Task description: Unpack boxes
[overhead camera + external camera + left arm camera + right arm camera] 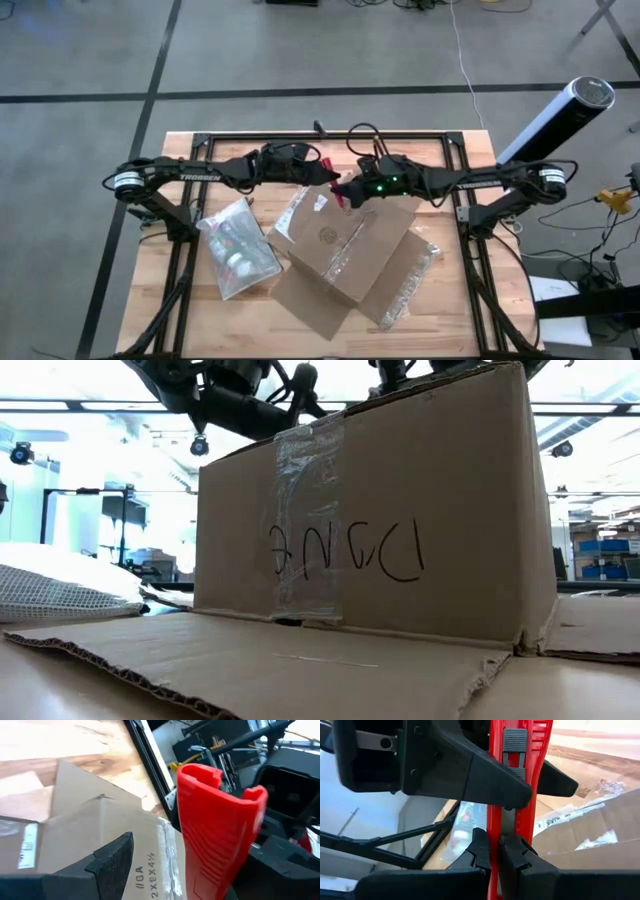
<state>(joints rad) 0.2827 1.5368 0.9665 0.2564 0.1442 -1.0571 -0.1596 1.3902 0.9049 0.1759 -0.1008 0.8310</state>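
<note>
My right gripper's shut fingers hold the knife by the edge of its red handle (525, 826). They should stay shut until my left gripper, still open around the knife, has closed on it.
The brown cardboard box (345, 245) stands mid-table with its flaps spread flat on the wood; the low view shows its taped side (400, 510). Above the box's far edge my left gripper (322, 172) is open around a red utility knife (337, 185), which looms large in the left wrist view (215, 820). My right gripper (350, 188) is shut on the knife from the table's right. In the right wrist view its closed tips (497, 840) hold the knife's narrow slider edge (542, 750). My left gripper has the knife's handle (540, 805) between its two fingers, one finger (470, 775) in front of the handle and one behind, across its length. The knife is lifted clear above the box. In the left wrist view one finger (110, 862) shows beside the handle; any contact itself is hidden. My right gripper's shut fingertips (520, 852) hold the knife by the narrow edge (494, 827) of its red handle, which shows between them.
A translucent zip pouch (238, 248) lies left of the box and shows at the left in the low view (60, 585). Crinkled clear packing tape runs along the edge of the box's right flap. A black metal frame (470, 230) borders the work area.
</note>
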